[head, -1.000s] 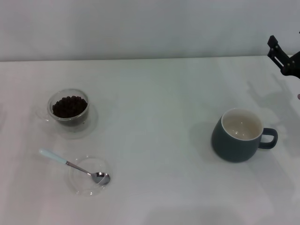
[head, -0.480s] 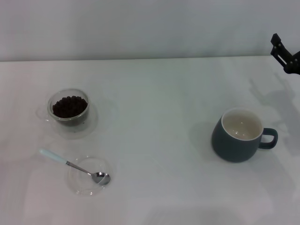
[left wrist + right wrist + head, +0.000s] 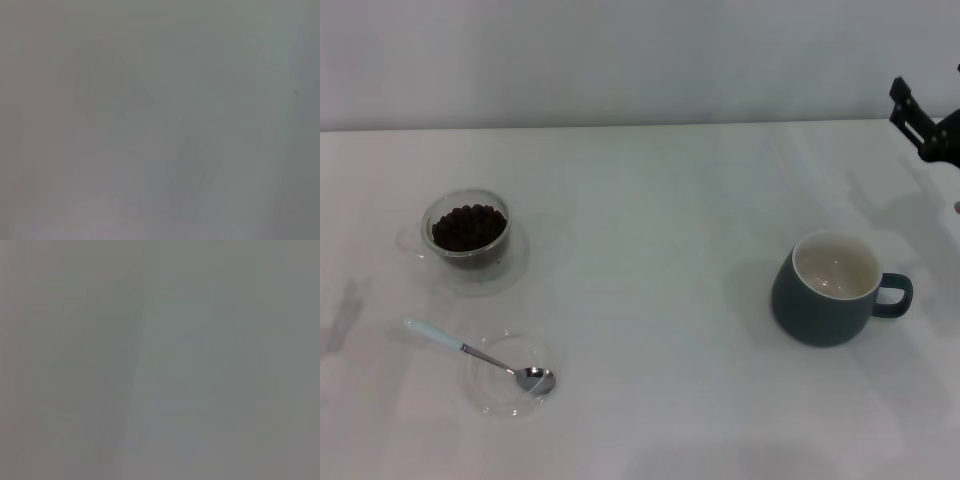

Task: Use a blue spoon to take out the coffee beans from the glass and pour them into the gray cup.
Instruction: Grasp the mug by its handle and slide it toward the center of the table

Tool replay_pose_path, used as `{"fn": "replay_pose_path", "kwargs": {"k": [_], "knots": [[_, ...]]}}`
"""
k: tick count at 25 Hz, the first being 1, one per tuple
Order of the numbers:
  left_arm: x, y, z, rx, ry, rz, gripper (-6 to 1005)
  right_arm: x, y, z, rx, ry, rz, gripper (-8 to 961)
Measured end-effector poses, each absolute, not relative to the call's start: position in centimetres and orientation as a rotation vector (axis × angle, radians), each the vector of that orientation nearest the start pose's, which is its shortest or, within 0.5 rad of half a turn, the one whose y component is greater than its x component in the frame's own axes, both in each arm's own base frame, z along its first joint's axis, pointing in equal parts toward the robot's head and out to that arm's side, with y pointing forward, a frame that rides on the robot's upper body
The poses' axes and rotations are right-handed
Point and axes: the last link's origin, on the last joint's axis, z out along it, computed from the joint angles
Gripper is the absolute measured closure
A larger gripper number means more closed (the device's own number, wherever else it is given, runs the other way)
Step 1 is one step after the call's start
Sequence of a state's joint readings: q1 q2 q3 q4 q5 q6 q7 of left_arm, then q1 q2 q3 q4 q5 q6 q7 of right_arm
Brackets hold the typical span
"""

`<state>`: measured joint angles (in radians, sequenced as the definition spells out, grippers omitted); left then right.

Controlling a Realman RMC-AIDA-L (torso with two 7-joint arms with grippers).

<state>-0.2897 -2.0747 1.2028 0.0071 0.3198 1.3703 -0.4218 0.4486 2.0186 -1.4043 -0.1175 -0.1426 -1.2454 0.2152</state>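
Note:
The handle point(image 3: 904, 291) of the gray cup is next for my right gripper to go to and close on.
The glass point(image 3: 470, 258) stands at the left of the white table, filled with dark coffee beans point(image 3: 468, 226). In front of it the blue spoon point(image 3: 460, 346) lies with its metal bowl resting on a flat clear saucer point(image 3: 492, 393) and its pale handle pointing left. The gray cup point(image 3: 818, 308) stands at the right, cream inside showing no beans, handle to the right. Only a black part of my right gripper point(image 3: 923, 122) shows at the right edge, behind and above the cup. My left gripper is out of view. Both wrist views show only blank grey surface.
The table's far edge meets a pale wall behind. A second clear saucer point(image 3: 516, 262) seems to lie under the glass. A faint shadow point(image 3: 340, 312) falls on the table near the left edge.
The black part of the right gripper has shifted slightly left and down at the frame edge. A faint shadow has appeared on the table at the far left. The vessels and spoon have not moved.

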Motion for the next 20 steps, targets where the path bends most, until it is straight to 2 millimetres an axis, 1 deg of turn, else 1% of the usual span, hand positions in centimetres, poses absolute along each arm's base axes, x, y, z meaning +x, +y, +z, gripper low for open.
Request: {"fn": "replay_pose_path", "kwargs": {"k": [4, 8, 14, 18, 20], "knots": [[-37.8, 26.3, 1.1, -1.523, -0.672, -0.775, 112, 34.1, 32.8, 3.3, -1.67, 0.322, 0.671, 139], [-38.2, 26.5, 1.2, -1.507, -0.693, -0.755, 112, 35.7, 30.2, 3.7, -1.661, 0.339, 0.67, 143], [-38.5, 27.1, 1.2, -1.508, -0.712, -0.718, 111, 37.7, 26.2, 4.1, -1.699, 0.421, 0.707, 149], [-38.3, 27.8, 1.1, -1.511, -0.702, -0.711, 112, 38.9, 23.7, 4.7, -1.723, 0.471, 0.725, 153], [-38.2, 27.9, 1.3, -1.503, -0.701, -0.714, 112, 39.2, 22.8, 4.5, -1.746, 0.491, 0.723, 155]]}}
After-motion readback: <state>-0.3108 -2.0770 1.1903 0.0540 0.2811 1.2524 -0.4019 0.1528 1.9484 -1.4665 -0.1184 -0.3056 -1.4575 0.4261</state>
